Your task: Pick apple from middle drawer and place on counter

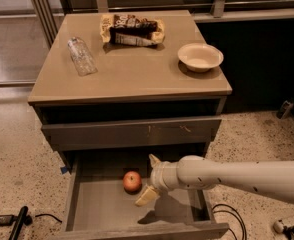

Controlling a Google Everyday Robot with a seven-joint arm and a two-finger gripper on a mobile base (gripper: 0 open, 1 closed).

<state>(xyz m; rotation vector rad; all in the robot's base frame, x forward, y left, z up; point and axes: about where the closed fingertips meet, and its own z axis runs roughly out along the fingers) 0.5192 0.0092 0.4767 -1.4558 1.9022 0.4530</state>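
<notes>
The robot's gripper needs to next move to the red apple's middle (pixel 133 182) in the open middle drawer and close there, with its fingers around the apple.
The red apple (pixel 132 181) lies on the floor of the open middle drawer (pixel 104 211), near the centre. My gripper (pixel 149 179) is inside the drawer just right of the apple, on the end of my white arm reaching in from the right. It is open, one pale finger (pixel 154 160) up and the other down, and holds nothing. The fingers do not touch the apple. The tan counter (pixel 132 76) tops the grey cabinet above.
On the counter lie a clear plastic bottle (pixel 81 55) at the left, a snack bag (pixel 132 29) at the back and a white bowl (pixel 200 57) at the right. A closed drawer front (pixel 132 132) overhangs the apple. Cables and a black object (pixel 17 224) lie on the floor.
</notes>
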